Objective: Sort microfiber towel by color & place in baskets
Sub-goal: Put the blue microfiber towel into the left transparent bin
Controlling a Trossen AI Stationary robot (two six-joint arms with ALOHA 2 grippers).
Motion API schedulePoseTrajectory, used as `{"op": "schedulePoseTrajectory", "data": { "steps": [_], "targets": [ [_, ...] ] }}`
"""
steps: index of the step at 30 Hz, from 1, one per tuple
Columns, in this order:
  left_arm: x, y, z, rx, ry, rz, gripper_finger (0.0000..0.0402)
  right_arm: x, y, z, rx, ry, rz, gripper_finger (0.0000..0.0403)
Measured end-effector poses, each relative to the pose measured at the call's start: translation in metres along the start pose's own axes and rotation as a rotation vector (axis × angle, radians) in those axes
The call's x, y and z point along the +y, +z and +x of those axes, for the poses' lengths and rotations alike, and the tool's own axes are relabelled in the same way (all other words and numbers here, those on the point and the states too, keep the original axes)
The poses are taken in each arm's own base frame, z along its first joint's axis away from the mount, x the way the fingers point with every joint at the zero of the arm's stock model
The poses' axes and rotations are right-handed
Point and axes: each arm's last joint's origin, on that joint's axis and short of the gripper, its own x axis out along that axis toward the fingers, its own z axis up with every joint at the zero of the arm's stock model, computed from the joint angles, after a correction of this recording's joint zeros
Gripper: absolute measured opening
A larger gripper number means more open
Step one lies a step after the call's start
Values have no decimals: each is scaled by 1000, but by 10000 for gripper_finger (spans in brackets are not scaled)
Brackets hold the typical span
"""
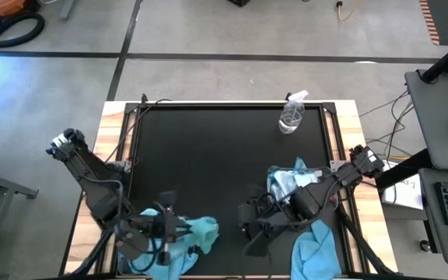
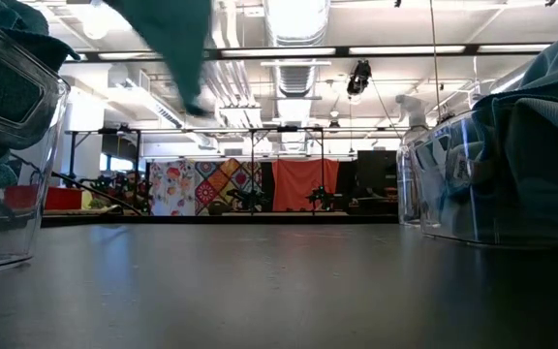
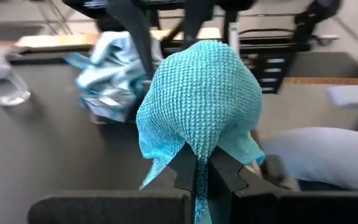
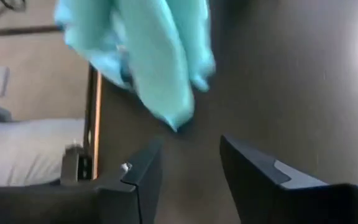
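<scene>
I will let go of the bright turquoise towel, now held just beside the clear basket, with my left gripper on top of the turquoise towels in their clear basket [image 1: 160, 242].
My left gripper [image 1: 179, 228] is shut on a bright turquoise microfiber towel [image 1: 201, 230], which covers the middle of the left wrist view [image 3: 197, 99] and hangs at the top of the low view [image 2: 174, 44]. It is held just right of the left clear basket [image 1: 150, 260] of turquoise towels at the table's near left. My right gripper [image 4: 188, 171] stands open a little right of the towel [image 4: 148, 56], nothing between its fingers, in front of the right basket [image 1: 292, 183] of paler towels. My left gripper pinches a bunched fold of the turquoise towel [image 3: 197, 152] between its two fingers [image 3: 229, 171]. The fingers slant downward toward the table's right. The cloth bulges past the fingertips and hangs slack, lifted clear of the table.
A clear spray bottle [image 1: 292, 115] stands at the far right of the black table. Another blue towel [image 1: 317, 250] lies at the near right edge. In the low view the baskets stand at the left [image 2: 8, 145] and right [image 2: 492, 165], with bare tabletop between them.
</scene>
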Motion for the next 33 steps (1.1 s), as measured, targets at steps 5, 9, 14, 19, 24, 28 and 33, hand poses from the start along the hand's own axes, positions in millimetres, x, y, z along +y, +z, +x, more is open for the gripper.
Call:
{"op": "schedulePoseTrajectory", "data": {
  "steps": [5,9,14,19,24,28,33],
  "targets": [
    [-5,5,-32,123,-46,-34,0,6,-13,-4,75,-27,68,164],
    [-4,-1,-60,241,-2,-67,0,18,-22,-7,85,-9,55,159],
    [1,-15,-85,332,110,-189,0,31,-31,-11,89,12,34,150],
    [-3,-36,-103,497,148,-360,0,39,-36,-13,89,21,73,144],
    [-20,-52,-112,581,120,-366,0,43,-39,-15,91,31,88,145],
    [-32,-62,-112,596,121,-319,0,43,-38,-15,90,29,91,145],
    [-46,-75,-101,609,163,-272,0,43,-38,-15,90,29,91,139]
  ]
}}
